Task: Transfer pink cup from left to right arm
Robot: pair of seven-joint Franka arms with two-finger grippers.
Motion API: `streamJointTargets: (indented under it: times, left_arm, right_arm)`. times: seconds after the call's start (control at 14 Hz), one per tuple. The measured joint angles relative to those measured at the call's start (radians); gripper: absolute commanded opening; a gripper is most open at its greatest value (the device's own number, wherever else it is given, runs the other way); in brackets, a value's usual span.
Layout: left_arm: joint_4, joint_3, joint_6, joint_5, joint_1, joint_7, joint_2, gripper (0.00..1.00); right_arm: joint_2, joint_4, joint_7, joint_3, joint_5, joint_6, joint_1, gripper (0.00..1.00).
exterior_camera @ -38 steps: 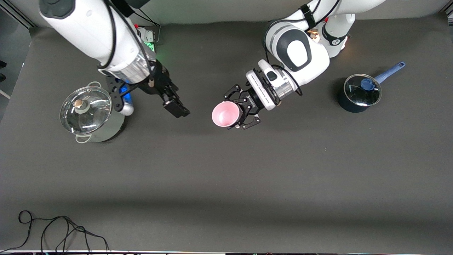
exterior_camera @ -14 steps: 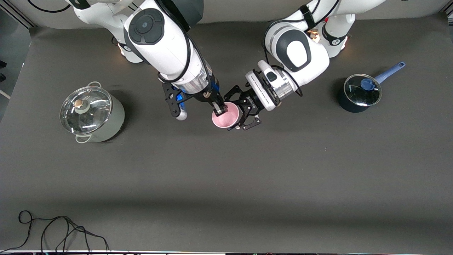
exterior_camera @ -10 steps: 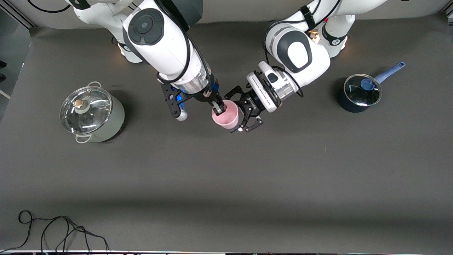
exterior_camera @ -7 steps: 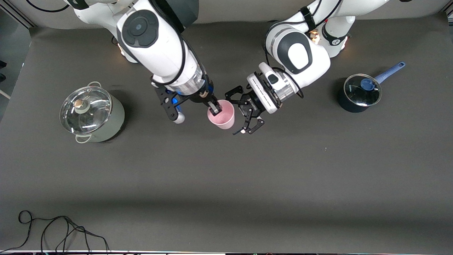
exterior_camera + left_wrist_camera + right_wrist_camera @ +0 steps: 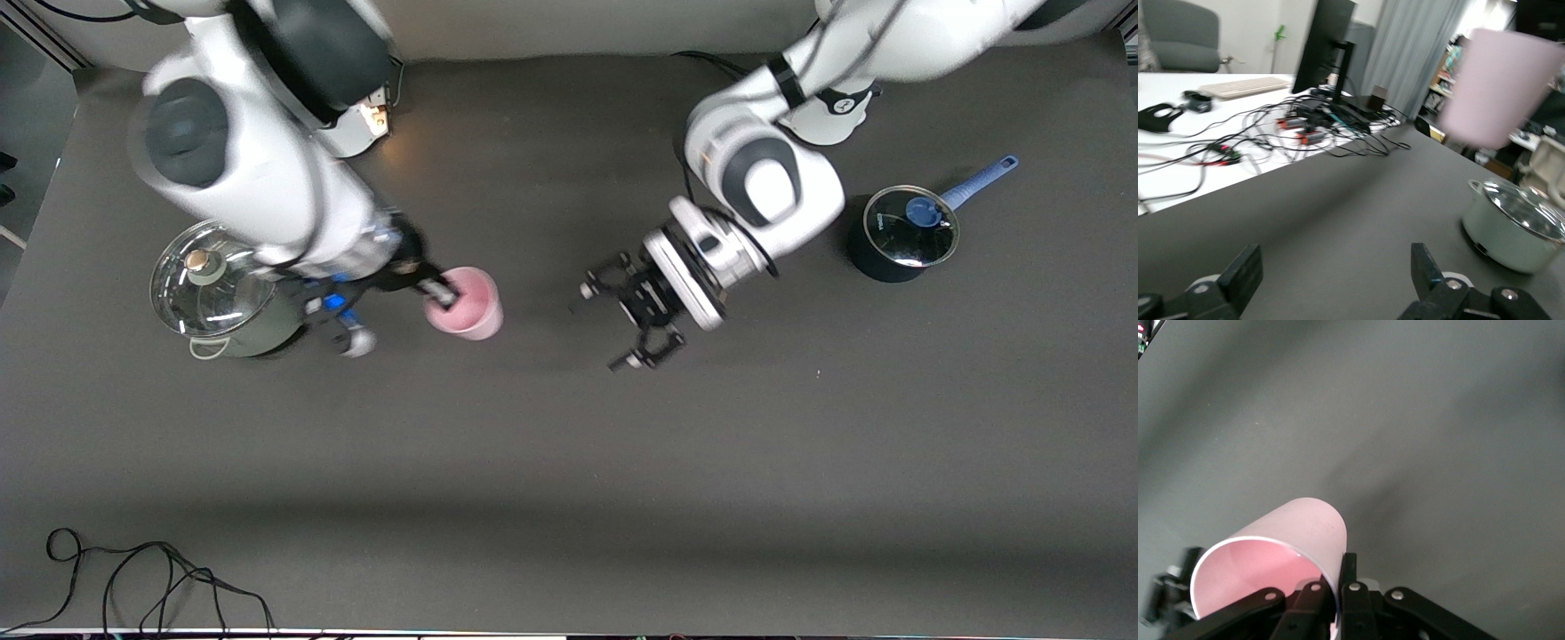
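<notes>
My right gripper has the pink cup. It hangs tilted beside the pale green pot. It will put the cup down on the table (image 5: 330,414) between the pale green pot and the black cable, nearer the pot.
The pink cup (image 5: 468,307) hangs tilted in my right gripper (image 5: 442,293), which is shut on its rim, one finger inside and one outside. In the right wrist view the cup (image 5: 1281,550) fills the lower part, with the gripper (image 5: 1338,593) pinching its wall. The cup is over the table beside the pale green pot. My left gripper (image 5: 603,327) is open and empty over the table's middle, apart from the cup. In the left wrist view its gripper (image 5: 1336,273) is spread wide, and the cup (image 5: 1501,87) shows farther off, up in the air.
A pale green pot with a glass lid (image 5: 213,283) stands toward the right arm's end, partly under the right arm; it also shows in the left wrist view (image 5: 1511,230). A dark blue saucepan (image 5: 898,233) stands toward the left arm's end. A black cable (image 5: 133,578) lies near the front edge.
My right gripper closed on the cup's rim and my left gripper let go and opened. The right arm carried the cup toward the green pot; the left arm drew back.
</notes>
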Motion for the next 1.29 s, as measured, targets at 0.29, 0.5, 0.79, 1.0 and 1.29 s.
streamJointTargets:
  times: [0.29, 0.5, 0.79, 1.0, 1.29]
  left_arm:
    - [-0.017, -0.004, -0.094, 0.040, 0.135, -0.009, 0.064, 0.99]
    - [-0.019, -0.019, -0.111, 0.122, 0.152, -0.182, 0.070, 1.00]
    - [-0.008, -0.039, -0.247, 0.459, 0.185, -0.715, 0.063, 1.00]
    - [0.006, -0.034, -0.518, 0.855, 0.278, -1.163, 0.049, 1.00]
    - [0.084, -0.031, -0.936, 1.372, 0.432, -1.719, 0.008, 1.00]
  right_arm:
    - [-0.043, 0.000, -0.435, -0.001, -0.036, -0.126, -0.173, 0.00]
    - [-0.062, -0.014, -0.769, -0.008, -0.152, -0.173, -0.253, 0.00]
    - [-0.064, -0.091, -0.973, -0.076, -0.193, -0.104, -0.258, 0.00]
    - [-0.067, -0.238, -1.033, -0.124, -0.189, 0.110, -0.258, 0.00]
    - [-0.075, -0.500, -1.042, -0.145, -0.111, 0.447, -0.257, 0.00]
